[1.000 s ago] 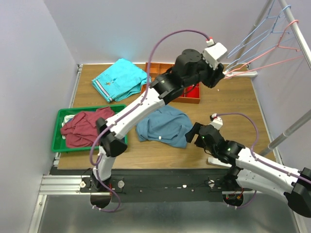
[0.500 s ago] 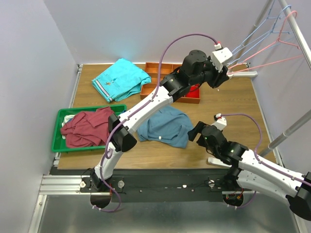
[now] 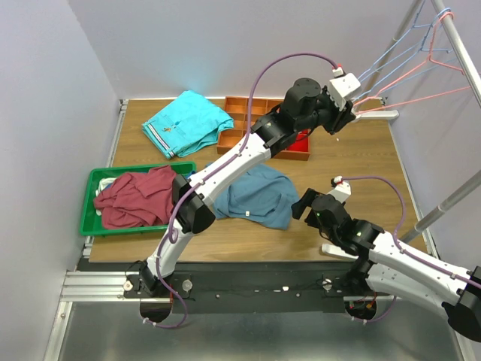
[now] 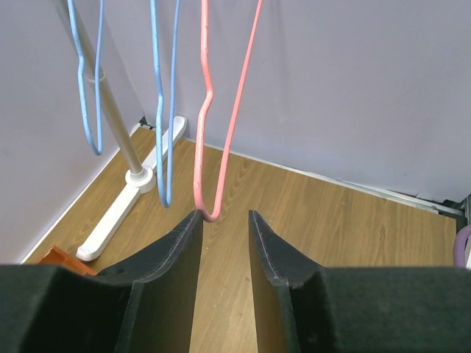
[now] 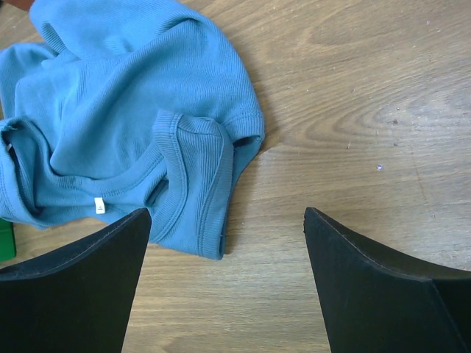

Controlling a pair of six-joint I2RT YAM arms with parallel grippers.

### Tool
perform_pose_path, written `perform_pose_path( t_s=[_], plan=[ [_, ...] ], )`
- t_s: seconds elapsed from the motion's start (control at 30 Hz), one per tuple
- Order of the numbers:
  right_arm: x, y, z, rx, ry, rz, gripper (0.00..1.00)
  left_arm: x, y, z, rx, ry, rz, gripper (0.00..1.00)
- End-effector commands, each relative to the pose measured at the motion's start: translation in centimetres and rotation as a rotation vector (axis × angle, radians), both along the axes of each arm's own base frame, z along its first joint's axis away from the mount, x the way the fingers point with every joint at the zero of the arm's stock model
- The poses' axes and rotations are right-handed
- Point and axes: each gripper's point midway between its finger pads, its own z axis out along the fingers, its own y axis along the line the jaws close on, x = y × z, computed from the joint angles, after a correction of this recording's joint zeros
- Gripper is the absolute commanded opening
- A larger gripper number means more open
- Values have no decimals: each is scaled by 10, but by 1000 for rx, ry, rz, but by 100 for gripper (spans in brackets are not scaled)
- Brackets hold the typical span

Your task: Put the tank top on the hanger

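Observation:
The lower bend of the pink hanger is resting against one finger's end on my left gripper, so next I move back, open wider and close around the pink hanger's end [image 4: 208, 200].
The dusty blue tank top [image 3: 252, 195] lies crumpled on the table's middle; its ribbed neck and hem show in the right wrist view [image 5: 132, 118]. The pink hanger [image 3: 421, 97] hangs from the rack at the far right. Its lower bend [image 4: 210, 218] sits just beyond my left finger's tip. My left gripper [image 3: 353, 113] [image 4: 224, 213] is held high with its jaws a narrow gap apart and nothing between them. My right gripper [image 3: 303, 204] [image 5: 228, 213] is wide open and empty, low over the wood just right of the tank top's edge.
Light blue hangers [image 3: 398, 56] [image 4: 163, 110] hang beside the pink one on the rack rail [image 3: 458, 53], whose white foot [image 4: 125, 213] rests on the table. An orange divided box [image 3: 293, 147], a turquoise shirt [image 3: 188, 120] and a green tray [image 3: 94, 180] holding a maroon shirt [image 3: 135, 197] lie to the left.
My left gripper sank and swung right toward the pink hanger's lower end, then nearly stopped. My right gripper edged slightly right, away from the tank top.

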Motion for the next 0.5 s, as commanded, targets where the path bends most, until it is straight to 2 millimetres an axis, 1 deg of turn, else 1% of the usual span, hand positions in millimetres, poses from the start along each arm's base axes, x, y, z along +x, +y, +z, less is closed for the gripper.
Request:
perform_pose_path(
  t_s=[0.0, 0.03, 0.07, 0.1, 0.13, 0.2, 0.23, 0.47],
  plan=[
    [2, -7, 0, -30, -15, -31, 93, -4, -7, 4, -24, -28, -16, 38],
    [2, -7, -1, -32, -13, -31, 93, -4, -8, -6, -7, -15, -15, 39],
    [2, -6, -1, -33, -11, -28, 93, -5, -5, -3, -9, -18, -10, 39],
    [2, -6, -2, -33, -9, -28, 93, -4, -4, -4, -4, -20, -6, 39],
    [3, -6, -1, -30, -12, -29, 93, -4, -4, -10, 7, -12, -4, 39],
    [3, -7, -2, -38, -9, -30, 93, -5, -2, -9, 12, -16, -3, 38],
    [3, -6, -1, -36, -11, -28, 93, -5, -2, -12, 18, -13, -2, 38],
    [3, -6, -2, -37, -8, -31, 93, -6, 4, -9, 28, -27, 7, 38]
  ],
)
